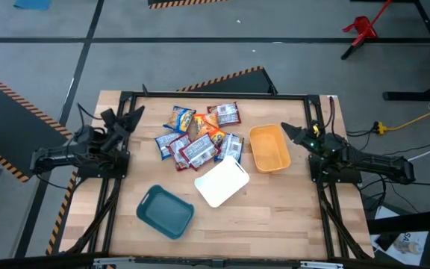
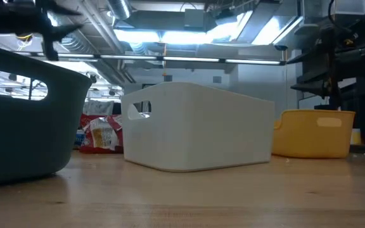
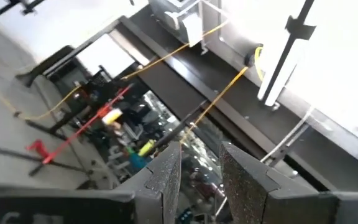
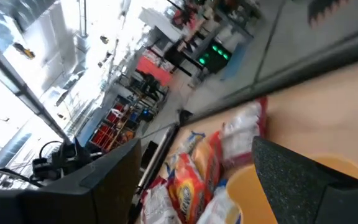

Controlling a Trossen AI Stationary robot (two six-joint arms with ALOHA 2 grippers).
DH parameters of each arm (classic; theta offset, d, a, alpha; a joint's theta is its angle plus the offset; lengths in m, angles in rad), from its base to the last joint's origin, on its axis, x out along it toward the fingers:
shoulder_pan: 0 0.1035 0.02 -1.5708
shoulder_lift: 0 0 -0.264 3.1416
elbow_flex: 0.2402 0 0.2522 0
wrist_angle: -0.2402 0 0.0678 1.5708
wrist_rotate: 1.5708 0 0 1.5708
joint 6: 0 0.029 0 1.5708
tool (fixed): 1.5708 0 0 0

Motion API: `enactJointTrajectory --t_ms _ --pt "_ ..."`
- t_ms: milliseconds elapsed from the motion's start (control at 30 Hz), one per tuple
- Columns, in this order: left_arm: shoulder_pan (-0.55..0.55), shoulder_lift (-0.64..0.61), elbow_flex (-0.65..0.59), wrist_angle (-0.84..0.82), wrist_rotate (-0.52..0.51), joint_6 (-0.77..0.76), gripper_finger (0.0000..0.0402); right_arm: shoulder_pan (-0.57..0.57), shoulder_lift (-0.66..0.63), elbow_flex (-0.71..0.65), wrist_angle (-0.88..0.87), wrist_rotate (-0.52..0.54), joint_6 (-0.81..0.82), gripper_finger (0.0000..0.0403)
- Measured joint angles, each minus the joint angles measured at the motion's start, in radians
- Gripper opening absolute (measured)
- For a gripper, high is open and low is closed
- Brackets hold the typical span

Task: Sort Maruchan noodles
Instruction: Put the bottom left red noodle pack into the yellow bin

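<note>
Next, I need to use my left gripper to grab the red-and-silver packet (image 1: 178,147) that lies between the blue packet nearest it and the other red-and-silver packet.
Several Maruchan noodle packets (image 1: 196,138), printed blue, orange and red-and-silver, lie in a loose overlapping pile on the wooden table's far middle. The right wrist view shows them (image 4: 194,174) too, and the low view shows one (image 2: 103,133) behind the bins. My left gripper (image 1: 135,113) hovers at the table's far left, raised and tilted upward, its fingers (image 3: 166,180) apart with nothing between them. At the right, beside the orange bin, my right gripper (image 1: 284,131) stands wide open, level, facing the pile and holding nothing.
An orange bin (image 1: 269,147) stands right of the pile. A white bin (image 1: 221,181) sits on the near side of the pile, and a teal bin (image 1: 165,211) is at the near left. A dark frame (image 1: 215,96) borders the table's far and side edges.
</note>
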State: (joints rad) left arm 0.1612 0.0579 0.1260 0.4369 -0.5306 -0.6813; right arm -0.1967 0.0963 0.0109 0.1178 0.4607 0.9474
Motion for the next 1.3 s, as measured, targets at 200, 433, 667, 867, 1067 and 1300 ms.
enactJointTrajectory --t_ms 200,433,667,867,1067,1300 --pt "0.000 0.168 0.178 -0.003 0.055 0.143 0.0106 0.000 0.000 0.003 0.133 0.037 -0.150 0.0294" --pt "0.000 0.461 0.428 -0.190 0.155 0.195 0.0113 0.000 0.000 0.104 0.080 0.041 -0.352 0.0294" --pt "0.000 0.695 0.607 -0.329 0.291 0.224 0.0162 0.000 0.000 0.273 -0.127 0.036 -0.540 0.0294" --pt "0.003 0.805 0.703 -0.468 0.353 0.250 0.0206 0.000 0.000 0.390 -0.341 0.040 -0.628 0.0294" --pt "0.034 0.883 0.741 -0.615 0.358 0.240 0.0217 0.000 0.000 0.418 -0.454 0.076 -0.647 0.0294" --pt "0.104 0.945 0.742 -0.724 0.368 0.223 0.0218 0.000 0.000 0.418 -0.555 0.078 -0.598 0.0294"
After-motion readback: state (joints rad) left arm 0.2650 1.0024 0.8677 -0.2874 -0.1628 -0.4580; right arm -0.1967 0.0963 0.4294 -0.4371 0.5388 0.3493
